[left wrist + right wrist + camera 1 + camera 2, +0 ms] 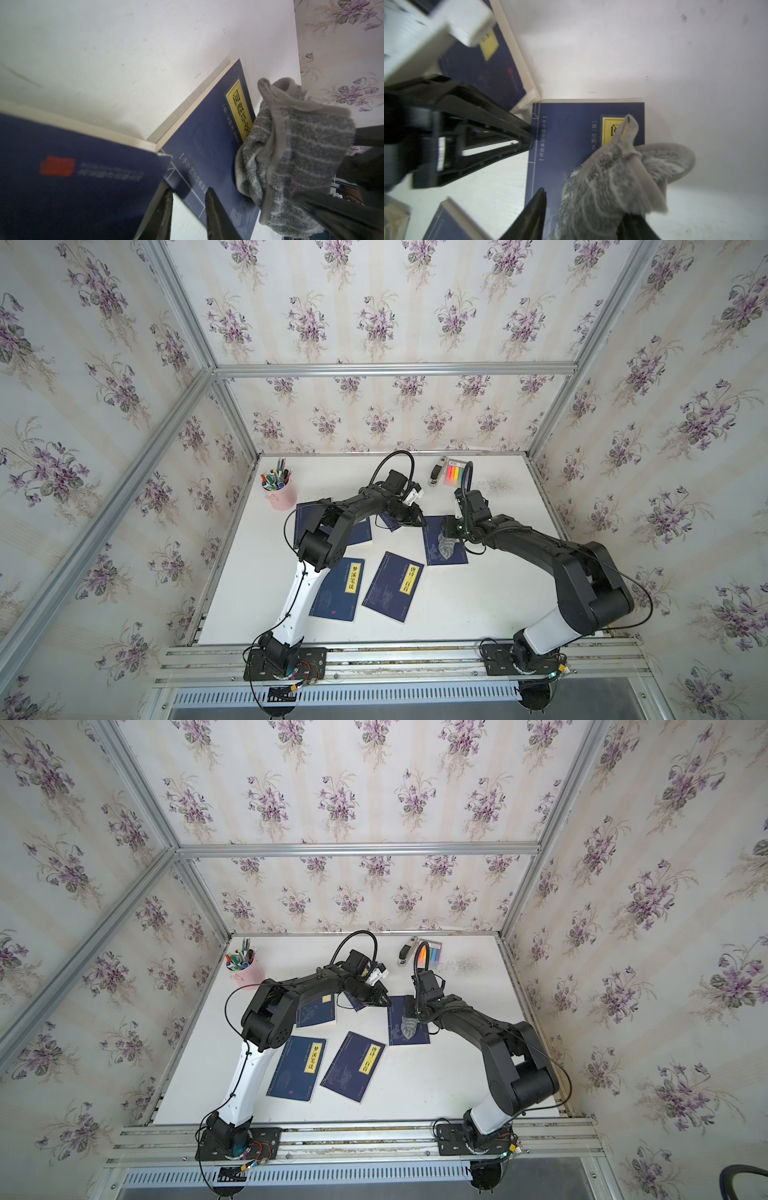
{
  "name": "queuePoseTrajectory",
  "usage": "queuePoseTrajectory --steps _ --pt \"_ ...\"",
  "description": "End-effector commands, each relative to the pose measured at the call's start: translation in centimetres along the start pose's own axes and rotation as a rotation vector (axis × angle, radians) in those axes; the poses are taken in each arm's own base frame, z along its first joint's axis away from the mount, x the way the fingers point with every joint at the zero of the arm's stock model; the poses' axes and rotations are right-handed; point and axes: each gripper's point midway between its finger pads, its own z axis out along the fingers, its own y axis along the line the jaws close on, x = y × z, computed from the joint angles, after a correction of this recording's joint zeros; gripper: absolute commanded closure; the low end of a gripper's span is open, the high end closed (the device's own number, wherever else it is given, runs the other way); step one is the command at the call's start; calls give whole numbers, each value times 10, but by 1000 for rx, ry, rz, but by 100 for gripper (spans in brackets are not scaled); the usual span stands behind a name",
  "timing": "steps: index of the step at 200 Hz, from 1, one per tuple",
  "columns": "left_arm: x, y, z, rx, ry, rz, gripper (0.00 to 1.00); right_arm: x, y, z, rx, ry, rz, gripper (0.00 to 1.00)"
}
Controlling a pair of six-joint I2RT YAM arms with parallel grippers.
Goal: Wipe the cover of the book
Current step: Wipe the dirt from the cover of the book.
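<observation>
One finger of my right gripper stands clear of the grey cloth, so I will take the cloth's bunched middle [602, 190] with both fingers before wiping the book's cover.
The book [432, 539] is dark blue with a yellow title label and lies flat at the table's middle right, seen in both top views [397, 1019]. A grey striped cloth [612, 176] lies bunched on its cover, over part of the label. My right gripper [583, 202] is open just above the book. The cloth sits between its fingers, and one finger [538, 205] stands clear of it. My left gripper [189, 188] is slightly open, its tips resting on the book's spine-side edge with nothing clamped. The cloth [295, 158] also shows in the left wrist view.
A second blue book [483, 68] lies corner to corner with the wiped one, under my left arm. Two more blue books [336, 589] [392, 587] lie nearer the front. A pink pen pot [280, 493] stands back left. A stapler [435, 475] and highlighters [454, 473] lie at the back.
</observation>
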Motion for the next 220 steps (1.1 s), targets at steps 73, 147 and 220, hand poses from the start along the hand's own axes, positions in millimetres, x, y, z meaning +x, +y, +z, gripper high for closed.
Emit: queuePoseTrajectory --steps 73,147,220 --pt "2 2 2 -5 9 -19 70 -38 -30 -1 59 -119 5 28" --pt "3 2 0 -11 11 -14 70 -11 -29 15 0 -16 47 77" --pt "1 -1 -2 -8 7 -10 70 54 -14 -1 -97 93 80 84"
